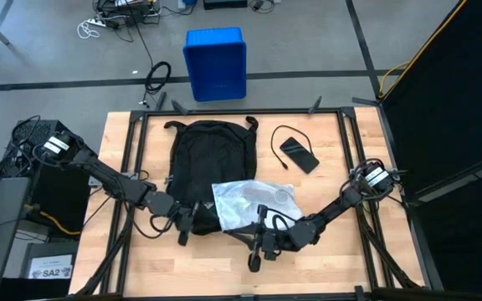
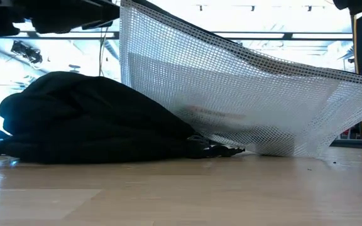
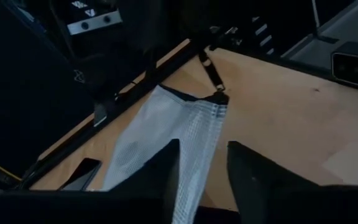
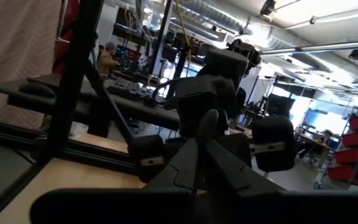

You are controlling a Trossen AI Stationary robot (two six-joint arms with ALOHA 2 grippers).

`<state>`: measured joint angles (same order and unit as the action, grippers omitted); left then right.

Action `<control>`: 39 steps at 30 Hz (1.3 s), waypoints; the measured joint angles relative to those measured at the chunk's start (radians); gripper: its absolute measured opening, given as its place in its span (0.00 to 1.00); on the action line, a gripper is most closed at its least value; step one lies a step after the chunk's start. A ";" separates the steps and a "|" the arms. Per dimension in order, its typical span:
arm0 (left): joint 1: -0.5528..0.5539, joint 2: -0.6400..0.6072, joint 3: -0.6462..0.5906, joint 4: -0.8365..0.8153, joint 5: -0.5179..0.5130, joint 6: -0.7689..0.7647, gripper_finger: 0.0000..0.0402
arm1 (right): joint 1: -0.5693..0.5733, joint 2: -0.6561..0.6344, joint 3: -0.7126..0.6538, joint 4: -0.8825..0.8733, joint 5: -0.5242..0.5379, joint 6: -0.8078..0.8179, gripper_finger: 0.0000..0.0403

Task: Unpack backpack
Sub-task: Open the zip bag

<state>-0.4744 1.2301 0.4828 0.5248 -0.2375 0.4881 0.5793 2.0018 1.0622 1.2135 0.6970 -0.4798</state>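
Left fingers, still short, should move up and grip that corner (image 3: 219,99) of the pouch's zipper before my right gripper opens.
The black backpack (image 1: 207,155) lies flat on the table's middle, and in the low view it is a dark mound (image 2: 87,119). A white mesh pouch (image 1: 253,201) spreads over its near right corner and is raised in the low view (image 2: 231,88), sagging to the table. My left gripper (image 1: 184,227) is at the backpack's near left corner. It is open (image 3: 204,180), with the pouch's end running between its fingers. My right gripper (image 1: 262,221) is at the pouch's near left corner, shut. My left gripper's parted fingers stand on either side of the pouch's narrow end (image 3: 188,180). The mesh lies against one finger (image 3: 166,168), and bare wood shows between it and the other. My right gripper holds the pouch's dark-edged far corner (image 3: 219,98), seen from the left wrist. The mesh runs taut from there, raised above the table. Its own wrist view shows only shut fingers.
A black phone with a cable (image 1: 298,155) lies on the table right of the backpack. A blue bin (image 1: 216,63) stands on the floor beyond the far edge. Dark frame rails (image 1: 136,167) run along the table's left and right sides. Bare wood lies near the front edge.
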 joint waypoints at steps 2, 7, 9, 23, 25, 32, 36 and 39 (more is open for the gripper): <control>0.000 0.000 0.000 0.008 0.000 -0.001 0.35 | -0.002 0.000 0.000 0.000 0.000 0.000 0.00; 0.000 0.029 0.000 0.081 -0.001 -0.006 0.45 | -0.006 0.000 0.000 0.000 0.000 0.001 0.00; 0.000 0.061 0.000 0.129 -0.001 -0.006 0.47 | -0.007 0.000 0.000 0.000 0.000 0.001 0.00; 0.003 0.225 0.117 0.117 -0.012 0.005 0.47 | -0.008 0.000 0.000 0.000 0.002 0.002 0.00; 0.003 0.230 0.121 0.099 -0.035 0.006 0.45 | -0.008 0.000 0.000 0.000 0.002 0.002 0.00; 0.003 0.232 0.121 0.101 -0.059 0.060 0.30 | -0.008 0.000 0.000 0.000 0.002 0.002 0.00; 0.003 0.232 0.121 0.109 -0.059 0.059 0.20 | -0.008 0.000 0.000 -0.001 0.002 0.002 0.00; 0.003 0.232 0.121 0.116 -0.060 0.060 0.16 | -0.008 0.000 0.000 -0.001 0.002 0.002 0.00</control>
<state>-0.4713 1.4616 0.6041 0.6405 -0.2973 0.5480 0.5716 2.0014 1.0622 1.2129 0.6987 -0.4778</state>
